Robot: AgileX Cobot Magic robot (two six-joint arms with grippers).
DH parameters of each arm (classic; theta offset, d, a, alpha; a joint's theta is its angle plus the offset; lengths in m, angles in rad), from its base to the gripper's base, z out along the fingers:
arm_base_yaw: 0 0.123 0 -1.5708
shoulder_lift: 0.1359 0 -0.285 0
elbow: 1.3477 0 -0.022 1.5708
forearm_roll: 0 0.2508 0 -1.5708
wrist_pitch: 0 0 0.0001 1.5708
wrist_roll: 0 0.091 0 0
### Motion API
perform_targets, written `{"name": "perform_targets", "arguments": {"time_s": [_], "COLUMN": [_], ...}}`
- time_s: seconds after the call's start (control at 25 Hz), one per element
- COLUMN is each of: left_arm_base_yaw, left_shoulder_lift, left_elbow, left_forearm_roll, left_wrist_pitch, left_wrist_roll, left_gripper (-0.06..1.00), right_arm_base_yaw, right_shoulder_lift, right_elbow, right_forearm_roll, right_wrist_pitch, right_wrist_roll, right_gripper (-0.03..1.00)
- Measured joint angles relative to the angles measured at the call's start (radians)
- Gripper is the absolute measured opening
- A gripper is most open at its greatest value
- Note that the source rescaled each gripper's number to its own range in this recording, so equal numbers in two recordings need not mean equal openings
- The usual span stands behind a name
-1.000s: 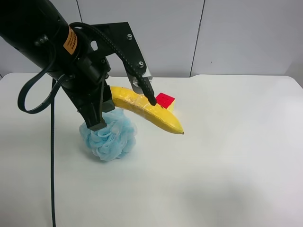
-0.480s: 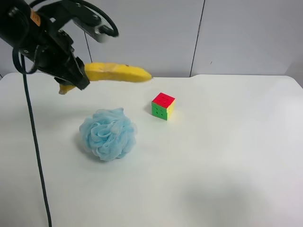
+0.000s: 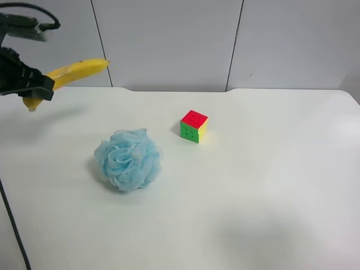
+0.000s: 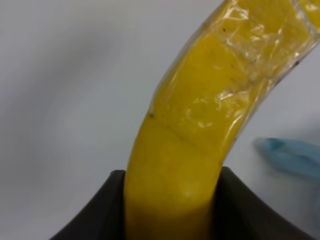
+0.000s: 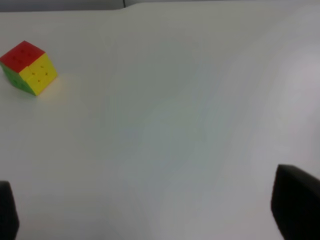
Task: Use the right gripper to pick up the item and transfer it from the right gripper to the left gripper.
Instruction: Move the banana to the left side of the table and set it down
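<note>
The robot's left gripper needs to set the yellow banana down on the white table point(image 3: 57, 148) beside the light-blue bath pouf, opposite the cube.
The yellow banana point(image 3: 73, 71) is held in the air at the far left of the exterior high view, above the table's back left corner. My left gripper point(image 3: 31, 84), a black claw, is shut on its lower end. In the left wrist view the banana point(image 4: 195, 130), partly wrapped in clear tape, rises from between the two black fingers point(image 4: 240, 210) of the left gripper point(image 4: 172, 212). My right gripper point(image 5: 150, 210) is open and empty, with its fingertips point(image 5: 295, 205) high over the bare table. It is out of the exterior high view.
A fluffy light-blue bath pouf point(image 3: 129, 159) lies left of the middle of the white table point(image 3: 270, 185). A small red-green-yellow puzzle cube point(image 3: 194, 126) stands behind it, also in the right wrist view point(image 5: 28, 67). A grey panelled wall point(image 3: 169, 39) backs the table.
The left arm has carried the banana from above the pouf away to the far left edge of the view. The cube and pouf have not moved.
</note>
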Motion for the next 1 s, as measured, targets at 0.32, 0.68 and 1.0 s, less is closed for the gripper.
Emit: {"name": "perform_targets", "arguments": {"time_s": [0.32,0.68,1.0], "left_arm_base_yaw": [0.108,0.108,0.108], "left_shoulder_lift": [0.062,0.215,0.257], "left_elbow": [0.18,0.196,0.196], "left_forearm_roll": [-0.043,-0.057,-0.078], "left_wrist_pitch": [-0.161,-0.189,-0.195], "left_wrist_roll": [0.011,0.011,0.011], "left_gripper": [0.03,0.03,0.03], "right_arm_base_yaw": [0.0,0.0,0.0], "right_shoulder_lift": [0.0,0.0,0.0], "right_elbow": [0.0,0.0,0.0], "right_forearm_roll": [0.0,0.0,0.0], "right_wrist_pitch": [0.0,0.0,0.0], "right_wrist_roll": [0.0,0.0,0.0], "right_gripper": [1.0,1.0,1.0]}}
